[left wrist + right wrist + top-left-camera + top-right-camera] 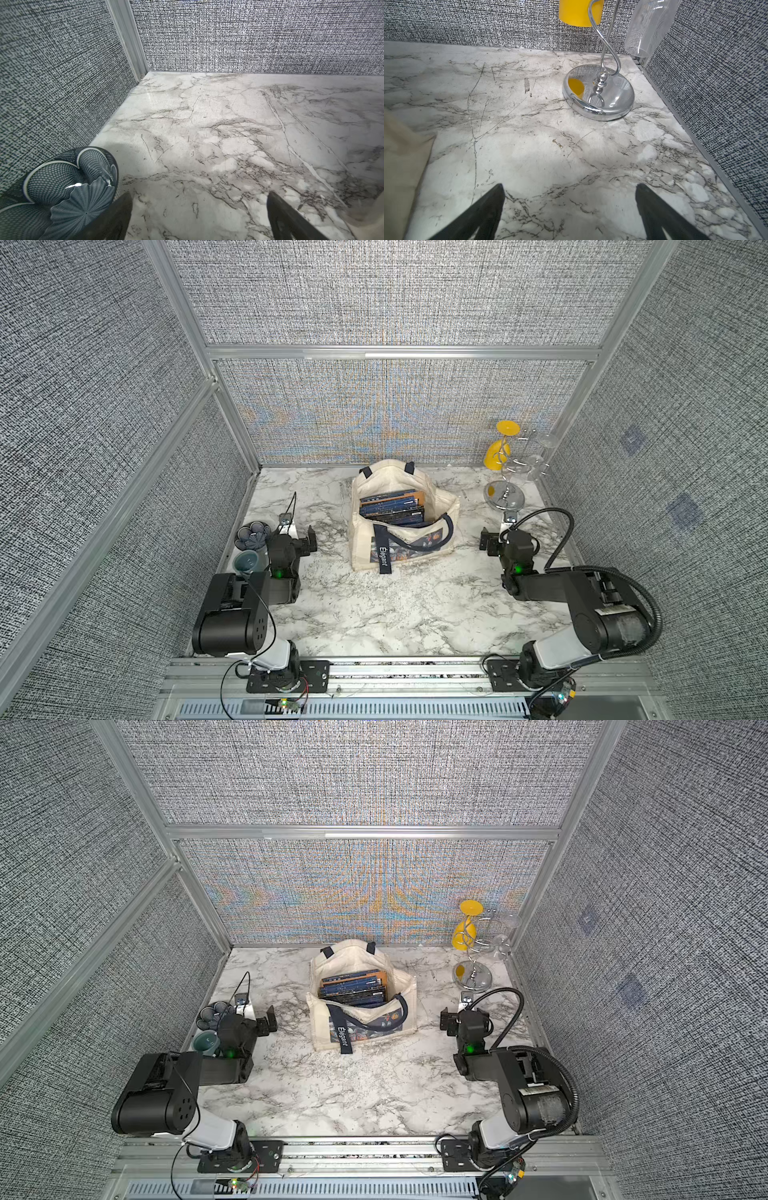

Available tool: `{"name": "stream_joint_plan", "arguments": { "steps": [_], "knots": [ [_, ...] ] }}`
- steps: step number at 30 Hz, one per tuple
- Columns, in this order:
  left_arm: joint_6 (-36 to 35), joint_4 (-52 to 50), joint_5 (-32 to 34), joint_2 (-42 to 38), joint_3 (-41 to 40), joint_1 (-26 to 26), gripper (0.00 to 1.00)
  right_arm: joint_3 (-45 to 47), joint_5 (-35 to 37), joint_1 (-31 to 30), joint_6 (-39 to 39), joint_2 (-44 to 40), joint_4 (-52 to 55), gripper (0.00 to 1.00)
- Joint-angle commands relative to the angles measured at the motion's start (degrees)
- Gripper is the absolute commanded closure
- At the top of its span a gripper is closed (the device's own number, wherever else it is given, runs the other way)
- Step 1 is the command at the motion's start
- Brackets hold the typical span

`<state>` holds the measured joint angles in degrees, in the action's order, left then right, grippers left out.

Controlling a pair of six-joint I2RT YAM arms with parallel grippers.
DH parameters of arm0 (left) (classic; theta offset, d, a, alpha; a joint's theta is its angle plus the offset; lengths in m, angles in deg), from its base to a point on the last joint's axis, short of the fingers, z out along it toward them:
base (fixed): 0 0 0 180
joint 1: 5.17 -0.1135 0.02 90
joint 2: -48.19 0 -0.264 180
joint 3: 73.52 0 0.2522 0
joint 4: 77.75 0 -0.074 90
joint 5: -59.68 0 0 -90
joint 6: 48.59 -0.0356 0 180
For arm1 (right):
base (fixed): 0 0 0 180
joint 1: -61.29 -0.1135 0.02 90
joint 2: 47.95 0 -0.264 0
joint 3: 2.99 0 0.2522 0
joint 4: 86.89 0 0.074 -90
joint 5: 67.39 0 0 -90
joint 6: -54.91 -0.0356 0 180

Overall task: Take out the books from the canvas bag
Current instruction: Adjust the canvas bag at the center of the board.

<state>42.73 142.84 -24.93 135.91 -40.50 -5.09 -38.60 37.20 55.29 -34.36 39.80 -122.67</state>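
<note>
I should next grab the canvas bag's side top edge (357, 511) with my left gripper, beside the books, toward the patterned bowl.
The cream canvas bag (446, 506) (318, 1021) stands open at the middle back of the marble table, its navy "Elegant" strap hanging down the front. Several dark navy books (392, 508) (353, 986) stand packed inside, edges up. My left gripper (309, 539) (270, 1020) (199, 197) is open and empty, a short way left of the bag. On the bag's other side my right gripper (487, 542) (446, 1022) (570, 190) is open and empty too; a cream corner of the bag (402, 162) shows in its wrist view.
A dark patterned bowl and a plain teal cup (251, 534) (248, 562) (68, 191) sit by the left wall beside the left arm. A chrome stand (505, 493) (600, 93) with a yellow glass (500, 448) and a clear glass (540, 456) occupies the back right corner. Fabric walls enclose three sides.
</note>
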Motion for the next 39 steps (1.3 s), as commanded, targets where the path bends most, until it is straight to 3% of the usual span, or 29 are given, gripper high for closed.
{"name": "stream_joint_plan", "arguments": {
  "steps": [1,27,32,37,39],
  "knots": [
    [-0.1,1.7,-0.8,-0.1,0.0,-0.1,0.0,-0.1,0.0,0.1,0.0,0.1,-0.3,0.01],
    [0.0,1.0,-1.0,-0.2,0.3,-0.1,0.0,1.4,0.0,-0.6,1.5,-0.7,-3.8,0.01],
    [-0.1,-2.9,0.4,-3.9,0.8,0.0,0.0,1.7,3.6,-3.9,4.6,-11.6,4.5,0.01],
    [-2.5,-20.2,1.6,-13.8,6.6,2.2,0.0,0.0,4.1,-9.4,4.8,-24.6,14.7,0.01],
    [1.6,-22.4,3.2,-17.3,7.6,3.7,0.0,-1.0,2.9,-10.4,2.3,-27.8,16.0,0.01]
  ]
}}
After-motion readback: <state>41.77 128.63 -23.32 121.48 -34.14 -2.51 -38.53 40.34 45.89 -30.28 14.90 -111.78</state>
